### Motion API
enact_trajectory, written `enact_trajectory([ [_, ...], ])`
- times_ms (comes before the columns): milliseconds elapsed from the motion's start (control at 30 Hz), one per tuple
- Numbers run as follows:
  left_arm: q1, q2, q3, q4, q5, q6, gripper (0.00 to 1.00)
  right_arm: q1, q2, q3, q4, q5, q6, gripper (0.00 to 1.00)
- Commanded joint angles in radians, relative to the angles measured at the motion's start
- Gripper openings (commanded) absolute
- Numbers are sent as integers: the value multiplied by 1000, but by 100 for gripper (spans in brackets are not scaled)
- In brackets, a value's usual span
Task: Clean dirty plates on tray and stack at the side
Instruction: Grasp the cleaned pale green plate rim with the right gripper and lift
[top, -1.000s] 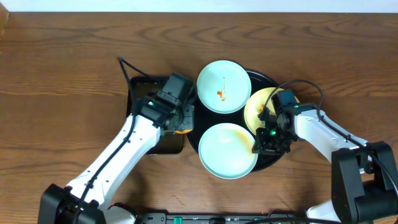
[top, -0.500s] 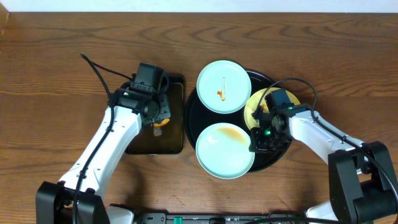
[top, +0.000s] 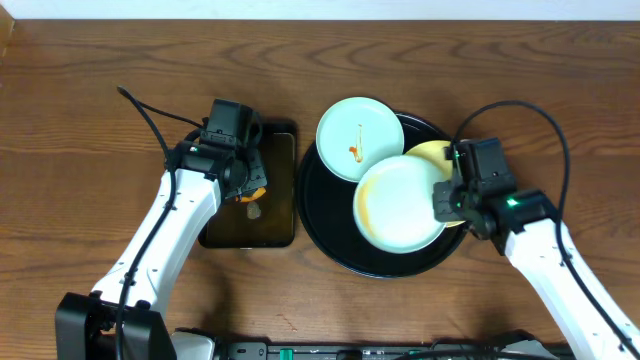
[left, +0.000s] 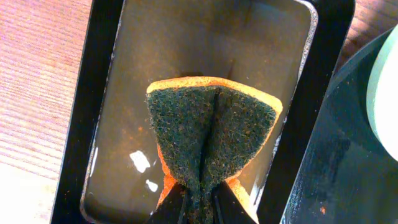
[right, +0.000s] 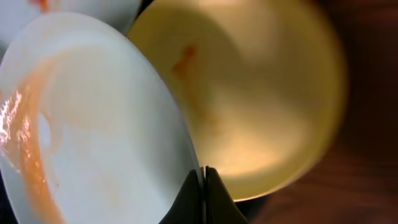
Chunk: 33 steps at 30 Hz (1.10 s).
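My right gripper is going to release the pale aqua plate, now lifted over the round black tray, on the bare tabletop (top: 536, 186) next to the pale yellow plate.
My right gripper (top: 445, 203) (right: 203, 180) is shut on the rim of a pale aqua plate (top: 400, 204) (right: 93, 118) with an orange-brown smear, held lifted over the round black tray (top: 330, 230). Under it lies the pale yellow plate (top: 440, 155) (right: 261, 93), faintly smeared. A second aqua plate (top: 358, 138) with a small sauce mark rests on the tray's back rim. My left gripper (top: 250, 185) (left: 202, 196) is shut on the sponge (left: 211, 130), green scouring side up, over the rectangular dark tray (top: 250, 225) (left: 155, 74).
The rectangular tray holds a film of water and stands left of the round tray. Bare wooden tabletop (top: 100, 100) lies around both trays. The arms' cables arch over the table.
My right gripper lifted the near aqua plate and carried it right and back, over the yellow plate. My left gripper with the sponge went from the round tray's edge left to the rectangular tray.
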Motion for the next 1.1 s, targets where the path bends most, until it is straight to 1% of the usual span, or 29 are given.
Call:
enact_trajectory([
  [0,5,7,-4,-1,-12,14,11,11,-18,19,21,138,-18,1],
  [233,5,7,-4,-1,-12,14,11,50,-18,19,34,169,-52,1],
  [500,5,7,-4,-1,-12,14,11,170,-18,19,45,326,-86,1],
  [667,5,7,-4,-1,-12,14,11,259,-18,19,54,476,-97,1],
  [867,5,7,-4,0,-12,14,11,395,-18,19,109,714,-208,1],
  [1033,5,7,-4,0,-12,14,11,520,-18,19,223,929,-343,1],
  [1067,5,7,-4,0,-12,14,11,561,-18,19,273,980,-393,1],
])
